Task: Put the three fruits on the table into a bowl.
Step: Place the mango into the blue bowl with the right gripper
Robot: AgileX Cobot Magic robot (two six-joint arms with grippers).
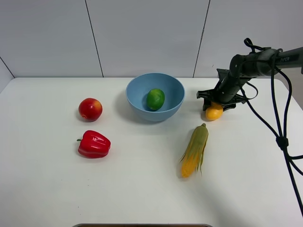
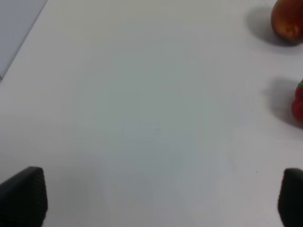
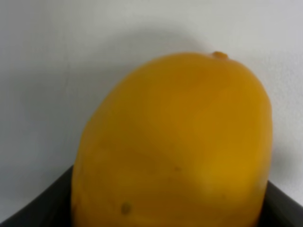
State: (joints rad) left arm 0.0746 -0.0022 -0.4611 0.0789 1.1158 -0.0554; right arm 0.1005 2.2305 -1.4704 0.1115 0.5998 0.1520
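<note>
I should use my right gripper to set the mango, which still lies on the table, down in the light-blue bowl [image 1: 149,105], in front of the green lime.
The yellow-orange mango [image 1: 214,112] lies on the table [image 1: 47,189] right of the bowl [image 1: 166,109], and my right gripper [image 1: 217,101] is shut on it from above. The mango [image 3: 175,142] fills the right wrist view between the dark jaws. A green lime [image 1: 155,99] rests inside the light-blue bowl. The red apple [image 1: 90,109] sits on the table left of the bowl, and the apple [image 2: 288,19] also shows in the left wrist view. My left gripper [image 2: 161,201] is open over bare table, well short of the apple; it is out of the high view.
A red bell pepper [image 1: 94,144] lies in front of the apple, and the pepper's edge [image 2: 299,104] shows in the left wrist view. A corn cob [image 1: 194,150] lies in front of the mango. Black cables [image 1: 279,137] hang along the right side.
</note>
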